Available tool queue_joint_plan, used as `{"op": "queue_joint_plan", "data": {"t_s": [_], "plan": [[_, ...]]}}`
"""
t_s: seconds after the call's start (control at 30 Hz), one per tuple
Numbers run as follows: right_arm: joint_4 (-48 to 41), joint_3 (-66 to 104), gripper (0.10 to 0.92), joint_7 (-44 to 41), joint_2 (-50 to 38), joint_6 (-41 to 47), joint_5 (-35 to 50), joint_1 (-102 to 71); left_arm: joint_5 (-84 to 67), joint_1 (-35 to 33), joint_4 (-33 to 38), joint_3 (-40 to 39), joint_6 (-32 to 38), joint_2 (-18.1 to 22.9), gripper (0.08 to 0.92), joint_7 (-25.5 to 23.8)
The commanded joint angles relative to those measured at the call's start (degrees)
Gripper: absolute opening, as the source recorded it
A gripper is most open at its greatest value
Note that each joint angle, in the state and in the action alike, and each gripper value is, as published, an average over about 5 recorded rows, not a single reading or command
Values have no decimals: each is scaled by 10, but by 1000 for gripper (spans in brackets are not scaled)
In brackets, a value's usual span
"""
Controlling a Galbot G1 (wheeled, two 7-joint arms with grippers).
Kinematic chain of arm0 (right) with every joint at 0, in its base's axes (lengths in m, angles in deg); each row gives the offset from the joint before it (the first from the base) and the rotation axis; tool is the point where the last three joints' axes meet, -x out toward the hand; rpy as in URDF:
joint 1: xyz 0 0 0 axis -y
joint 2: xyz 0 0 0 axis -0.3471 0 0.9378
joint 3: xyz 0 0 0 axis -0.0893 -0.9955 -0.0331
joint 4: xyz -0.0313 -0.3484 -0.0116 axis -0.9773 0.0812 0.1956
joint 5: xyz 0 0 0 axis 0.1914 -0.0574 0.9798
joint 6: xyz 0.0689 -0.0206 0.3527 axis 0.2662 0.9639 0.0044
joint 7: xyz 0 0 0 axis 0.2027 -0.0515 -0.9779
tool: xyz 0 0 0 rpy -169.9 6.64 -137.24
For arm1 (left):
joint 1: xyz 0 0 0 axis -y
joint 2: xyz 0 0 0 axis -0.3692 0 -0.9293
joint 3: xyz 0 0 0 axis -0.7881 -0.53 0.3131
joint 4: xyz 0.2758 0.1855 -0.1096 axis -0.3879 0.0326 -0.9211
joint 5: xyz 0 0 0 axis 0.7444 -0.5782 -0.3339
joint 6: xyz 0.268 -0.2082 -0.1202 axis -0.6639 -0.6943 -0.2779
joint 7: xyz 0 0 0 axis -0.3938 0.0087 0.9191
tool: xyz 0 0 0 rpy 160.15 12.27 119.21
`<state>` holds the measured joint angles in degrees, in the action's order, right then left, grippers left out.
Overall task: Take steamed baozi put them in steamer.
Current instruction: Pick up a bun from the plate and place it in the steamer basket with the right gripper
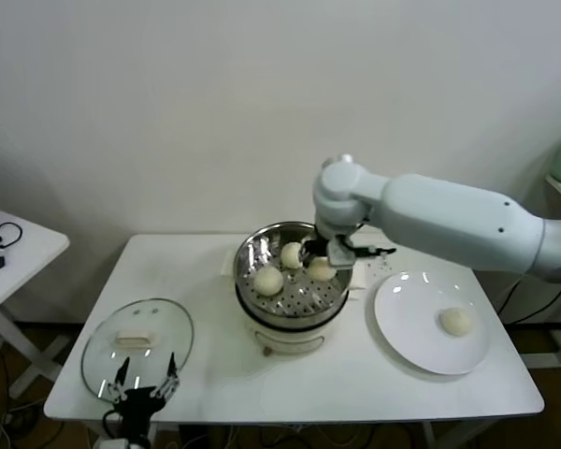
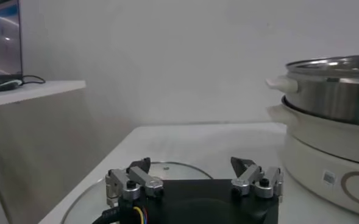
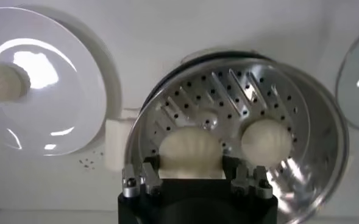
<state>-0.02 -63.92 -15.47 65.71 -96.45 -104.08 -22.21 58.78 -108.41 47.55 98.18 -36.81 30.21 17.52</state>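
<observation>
Next, I lower the baozi, now still held up over the basket, and let go of it with my right gripper on the bare holed bottom at the front of the steamer (image 1: 307,297) (image 3: 211,94).
The steamer (image 1: 262,245) is a shiny perforated steel basket on a cream cooker base (image 1: 290,337) at the table's middle. Two off-white baozi are in it: one at the front left (image 1: 268,280) and one at the back. My right gripper (image 1: 320,255) reaches out over the basket. In the right wrist view it (image 3: 191,161) is shut on a baozi (image 3: 190,146), with another baozi (image 3: 266,141) beside it. A fourth baozi (image 1: 455,321) lies on the white plate (image 1: 407,313). My left gripper (image 1: 145,382) is open and empty over the glass lid (image 1: 136,339).
The plate (image 3: 57,115) with its baozi (image 3: 2,82) lies to the right of the steamer. The glass lid (image 2: 91,198) lies flat at the table's front left. The steamer (image 2: 331,91) also shows in the left wrist view. A white side table (image 1: 19,253) stands to the left.
</observation>
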Motion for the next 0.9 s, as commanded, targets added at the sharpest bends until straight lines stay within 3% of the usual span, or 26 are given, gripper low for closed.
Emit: {"op": "queue_joint_plan", "data": {"t_s": [0.03,0.9], "plan": [[-7,-12,670,5,51,-49,-59,-47,1,-7,-5,-1,2,1,823,0],[-26,-6,670,21,51,-94,-83,-68,-11,6,-8,-9,-14,2,823,3]]}}
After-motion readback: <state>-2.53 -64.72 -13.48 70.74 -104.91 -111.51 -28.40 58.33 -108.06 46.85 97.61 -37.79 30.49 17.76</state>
